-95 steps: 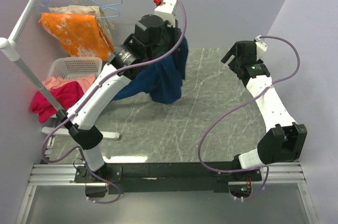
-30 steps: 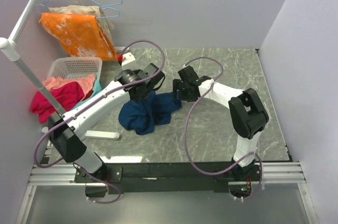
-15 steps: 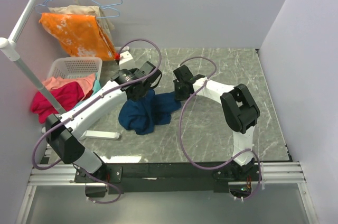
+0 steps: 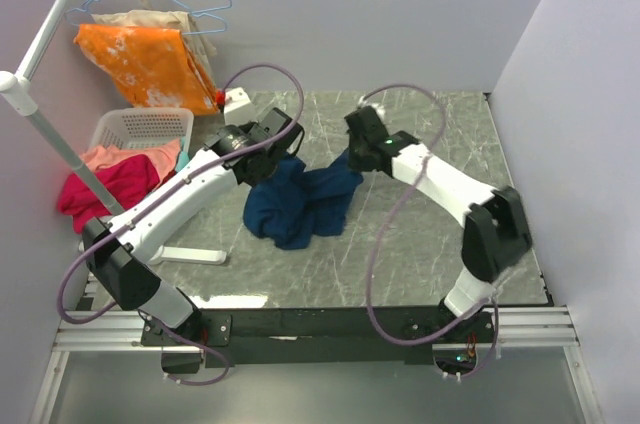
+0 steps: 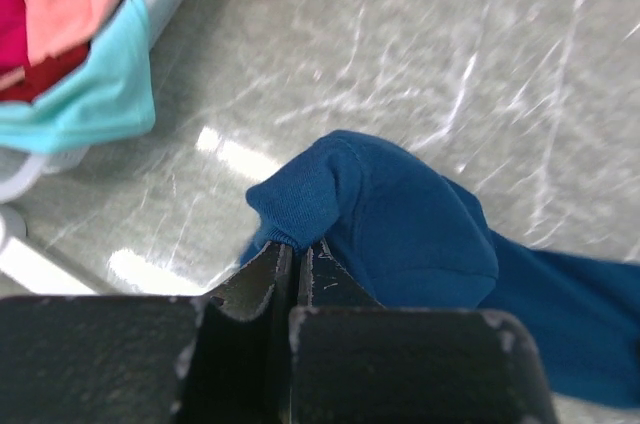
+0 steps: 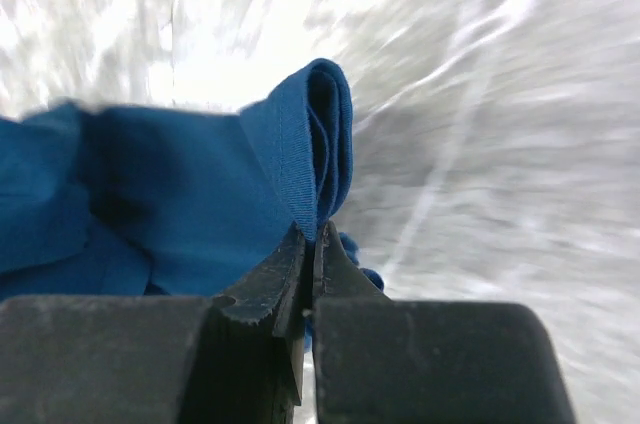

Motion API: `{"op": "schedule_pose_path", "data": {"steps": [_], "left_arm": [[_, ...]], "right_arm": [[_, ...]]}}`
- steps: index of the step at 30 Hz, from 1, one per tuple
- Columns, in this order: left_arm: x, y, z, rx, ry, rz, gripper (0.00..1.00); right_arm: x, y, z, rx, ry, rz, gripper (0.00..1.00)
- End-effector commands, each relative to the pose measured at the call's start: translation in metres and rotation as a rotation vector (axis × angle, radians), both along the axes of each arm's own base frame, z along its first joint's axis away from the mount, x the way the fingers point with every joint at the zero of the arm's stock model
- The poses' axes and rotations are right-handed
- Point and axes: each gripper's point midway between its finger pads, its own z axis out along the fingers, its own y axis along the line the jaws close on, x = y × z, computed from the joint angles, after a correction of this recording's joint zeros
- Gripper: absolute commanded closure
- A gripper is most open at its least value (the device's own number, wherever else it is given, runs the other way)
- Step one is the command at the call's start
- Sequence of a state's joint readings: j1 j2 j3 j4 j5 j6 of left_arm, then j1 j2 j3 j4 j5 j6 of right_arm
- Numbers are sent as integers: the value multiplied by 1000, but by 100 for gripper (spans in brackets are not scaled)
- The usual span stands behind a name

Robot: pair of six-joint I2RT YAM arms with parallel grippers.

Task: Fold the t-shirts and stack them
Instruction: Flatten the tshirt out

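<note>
I should release the navy blue t-shirt's edge from my left gripper on the grey marble [image 4: 260,137] near the white laundry basket.
A navy blue t-shirt [image 4: 300,202] hangs bunched between my two arms over the middle of the grey marble table [image 4: 420,244]. My left gripper [image 5: 296,246] is shut on a rolled edge of the t-shirt [image 5: 400,219] at its left side. My right gripper [image 6: 313,234] is shut on a folded hem of the t-shirt [image 6: 200,184] at its right side. In the top view the left gripper [image 4: 268,152] and right gripper [image 4: 358,152] stand apart with the cloth sagging between them. No print shows.
A white laundry basket [image 4: 140,127] with pink, red and teal clothes [image 4: 105,179] stands at the table's left. An orange garment [image 4: 150,62] and hangers hang on a rack [image 4: 40,104] behind it. Walls close in at the back and right.
My right gripper closed on the shirt's edge and lifted it to the right and back. The left gripper kept its hold. The shirt is now bunched between the arms.
</note>
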State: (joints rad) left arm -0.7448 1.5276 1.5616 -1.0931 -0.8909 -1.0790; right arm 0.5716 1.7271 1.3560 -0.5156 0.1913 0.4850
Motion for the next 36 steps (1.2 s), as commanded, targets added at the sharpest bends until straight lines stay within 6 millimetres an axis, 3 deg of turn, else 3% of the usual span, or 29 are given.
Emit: {"op": "schedule_pose_path", "data": {"steps": [1,6,9,13,19,25,28,36], "left_arm": [[15,13,55,-17,-135,26,99],[24,25,79,-20,-191,39,99],[28,38,93,-39,-225,58,99],[34,63,115,-68,-292,88,99],[35,80,129,-42,-325,102,99],[25,88,170,-57,-410,85,99],[10,96,187,-82,-434,89,99],[-40,118,219,-119,-520,35,99]], "right_arm": [[14,-66,82,-82,-186,-175,100],[16,-144,129,-68,-271,-375,100],[12,-181,161,-36,-349,-474,100],[5,-212,198,-13,-442,-561,100],[-10,-231,231,26,-544,-625,100],[-36,-241,277,68,-678,-650,100],[-53,-246,295,80,-729,-660,100],[-94,-255,307,96,-795,-676,100]]}}
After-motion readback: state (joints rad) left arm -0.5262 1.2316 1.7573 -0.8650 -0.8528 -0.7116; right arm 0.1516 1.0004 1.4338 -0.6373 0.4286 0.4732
